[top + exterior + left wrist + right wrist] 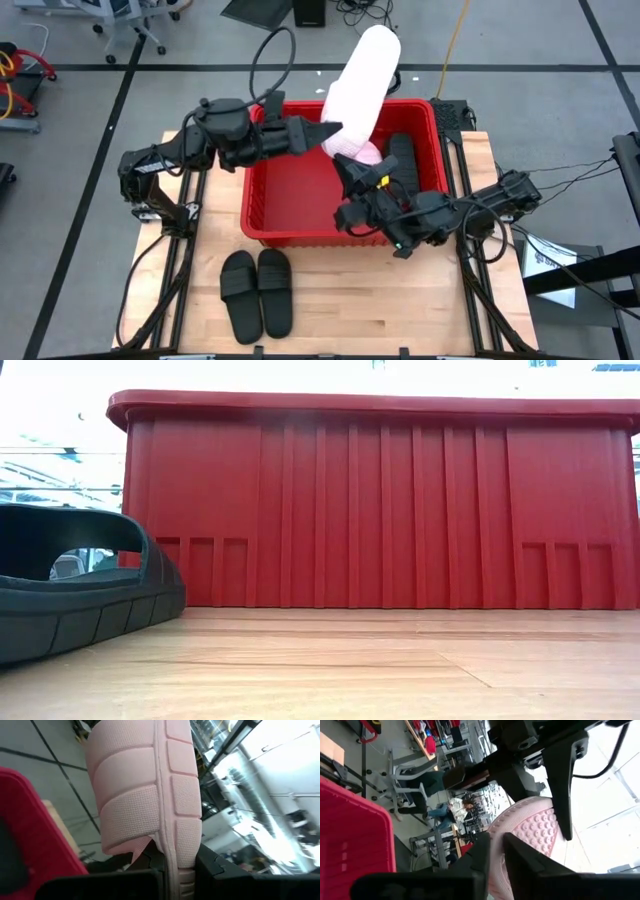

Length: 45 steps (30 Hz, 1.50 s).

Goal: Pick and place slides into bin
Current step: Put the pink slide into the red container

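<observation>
Next, I regrip the pink slide with my right gripper at its edge (496, 831) before my left gripper backs off, because the slide stands on end with both my grippers at its lower end.
A pale pink slide (362, 80) stands on end above the red bin (300, 238), its strap and side turned toward the left arm and its nubbed sole (540, 827) toward the right arm. My left gripper (325, 133) is over the bin's back middle part, shut on the slide's lower end. My right gripper (345, 170) is over the bin's middle, at the same end, its fingers close together with pink between them. A black slide (405, 160) lies in the bin's right part. Two black slides (258, 292) lie side by side on the table in front of the bin. My left gripper pinches the pink slide's lower end (172, 867) between its two fingers, coming level from the table's left. The slide rises from the fingers, lifted clear of the bin. My right gripper has the slide's lower edge (495, 865) in the narrow gap between its two fingers, coming from the table's right, slanting up. Its own fingers hide the place of contact.
The bin's tall ribbed wall (380, 500) fills the low view, with one black slide (80, 590) close at the left. Bare wooden tabletop (400, 300) lies in front of the bin and right of the two black slides. A person sits in the room beyond (451, 809).
</observation>
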{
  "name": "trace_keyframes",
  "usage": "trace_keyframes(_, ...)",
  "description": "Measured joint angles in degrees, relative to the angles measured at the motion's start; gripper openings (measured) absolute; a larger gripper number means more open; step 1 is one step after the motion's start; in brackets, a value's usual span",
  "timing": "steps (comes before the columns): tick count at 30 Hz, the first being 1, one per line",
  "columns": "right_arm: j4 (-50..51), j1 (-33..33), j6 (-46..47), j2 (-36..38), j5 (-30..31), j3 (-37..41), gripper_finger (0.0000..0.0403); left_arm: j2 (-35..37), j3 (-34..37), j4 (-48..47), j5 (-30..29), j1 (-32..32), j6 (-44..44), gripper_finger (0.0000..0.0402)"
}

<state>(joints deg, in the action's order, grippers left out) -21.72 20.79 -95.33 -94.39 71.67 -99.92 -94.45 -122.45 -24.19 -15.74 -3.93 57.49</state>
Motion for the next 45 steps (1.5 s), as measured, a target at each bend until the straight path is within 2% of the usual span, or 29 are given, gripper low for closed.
trace_keyframes(14,-3.56,5.42,-6.93,0.04,-2.67,-0.04,0.0233,1.51,0.15,2.93,3.43,-0.38,7.64,0.0038)
trace_keyframes(20,-6.42,6.27,-13.87,-0.03,-2.58,-0.04,0.0280,2.29,0.13,3.42,4.46,-0.76,10.25,0.0038)
trace_keyframes(25,-10.72,6.20,-20.15,-0.14,-2.97,0.04,0.0279,2.32,0.06,3.46,3.82,-1.59,10.76,0.0038)
trace_keyframes(31,-14.06,6.18,-26.17,-0.14,-2.93,0.04,0.0246,2.38,0.00,2.21,3.69,-2.18,10.56,0.0038)
trace_keyframes(37,-15.01,5.73,-26.84,0.00,-2.74,0.04,0.0221,2.43,-0.02,0.64,3.77,-2.70,10.72,0.0038)
trace_keyframes(45,-14.95,5.04,-24.42,0.02,-5.94,0.04,0.0215,2.47,-0.02,0.29,3.70,-3.12,9.55,0.0038)
